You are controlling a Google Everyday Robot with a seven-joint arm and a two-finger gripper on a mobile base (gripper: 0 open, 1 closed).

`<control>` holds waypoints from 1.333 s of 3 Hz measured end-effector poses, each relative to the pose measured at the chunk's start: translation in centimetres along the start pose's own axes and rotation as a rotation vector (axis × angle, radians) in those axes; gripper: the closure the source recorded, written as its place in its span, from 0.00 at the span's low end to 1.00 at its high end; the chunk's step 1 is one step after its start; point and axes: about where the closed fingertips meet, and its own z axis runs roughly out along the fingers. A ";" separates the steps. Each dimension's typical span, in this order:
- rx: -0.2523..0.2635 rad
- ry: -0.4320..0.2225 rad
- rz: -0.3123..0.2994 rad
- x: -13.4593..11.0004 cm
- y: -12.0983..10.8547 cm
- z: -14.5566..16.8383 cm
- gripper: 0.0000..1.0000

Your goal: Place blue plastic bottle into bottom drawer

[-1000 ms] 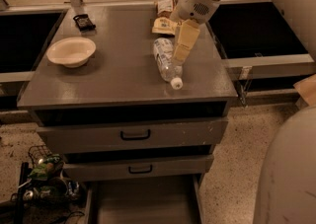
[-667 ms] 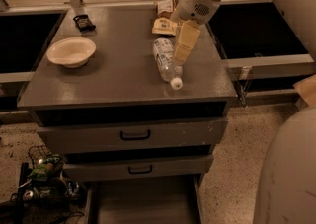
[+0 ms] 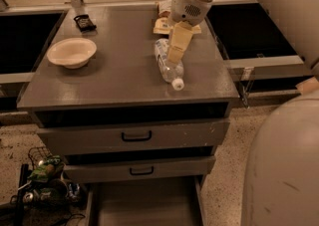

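Note:
Next, the gripper closes on the bottom end [image 3: 161,48] of the blue plastic bottle, farthest from its white cap.
The clear plastic bottle [image 3: 166,64] lies on its side on the grey cabinet top [image 3: 119,75], with its white cap [image 3: 178,84] pointing toward the front edge. My gripper [image 3: 176,51] hangs down from the arm at the upper right, directly over the bottle's upper half, and hides part of it. I cannot tell whether it touches the bottle. The bottom drawer [image 3: 144,205] is pulled out at the foot of the cabinet, and its flat grey floor is bare.
A white bowl [image 3: 72,52] sits on the left of the top, and a small black object [image 3: 84,22] lies at the back left. A tan snack bag [image 3: 160,25] lies behind the gripper. Two upper drawers with black handles [image 3: 136,136] are closed. Clutter [image 3: 47,182] lies on the floor at left.
My gripper has shifted a little to the left, from beside the bottle to over it. The bottle, the bowl and the drawers have not moved.

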 end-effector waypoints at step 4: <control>-0.032 0.194 0.083 -0.9 -1.1 2.2 0.00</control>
